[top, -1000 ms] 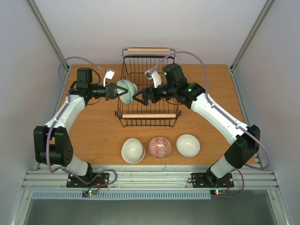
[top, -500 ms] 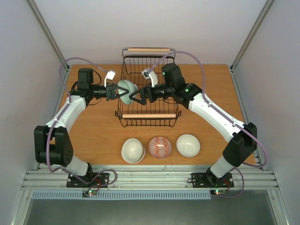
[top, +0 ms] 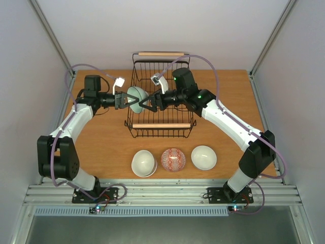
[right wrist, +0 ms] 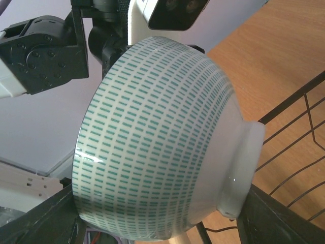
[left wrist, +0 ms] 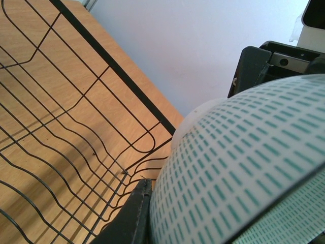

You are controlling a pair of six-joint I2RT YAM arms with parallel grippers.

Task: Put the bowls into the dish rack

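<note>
The robot's right gripper needs to release the pale bowl in the dish rack's back corner (top: pixel 175 88), on the side of the dish rack away from the left gripper.
A pale bowl with green dashes (top: pixel 136 97) hangs on its side over the left part of the black wire dish rack (top: pixel 161 133). My left gripper (top: pixel 122 100) is shut on its rim; one finger (left wrist: pixel 131 213) lies against the bowl (left wrist: pixel 244 168). My right gripper (top: pixel 144 105) comes from the right. Its jaws flank the bowl (right wrist: pixel 157 137), one finger (right wrist: pixel 48 218) at the rim and the other finger (right wrist: pixel 284 218) at the foot, both seemingly touching. On the table in front lie a cream bowl (top: pixel 143 162), a red-patterned bowl (top: pixel 173 159) and a white bowl (top: pixel 203 157).
The rack has a wooden handle at the front (top: pixel 161 125) and another at the back (top: pixel 161 53). Its wires (left wrist: pixel 76 117) run just below the held bowl. Grey walls close in the table on three sides.
The right arm has slid left until its jaws straddle the bowl, and they have narrowed onto it. The left gripper has kept the bowl in place.
</note>
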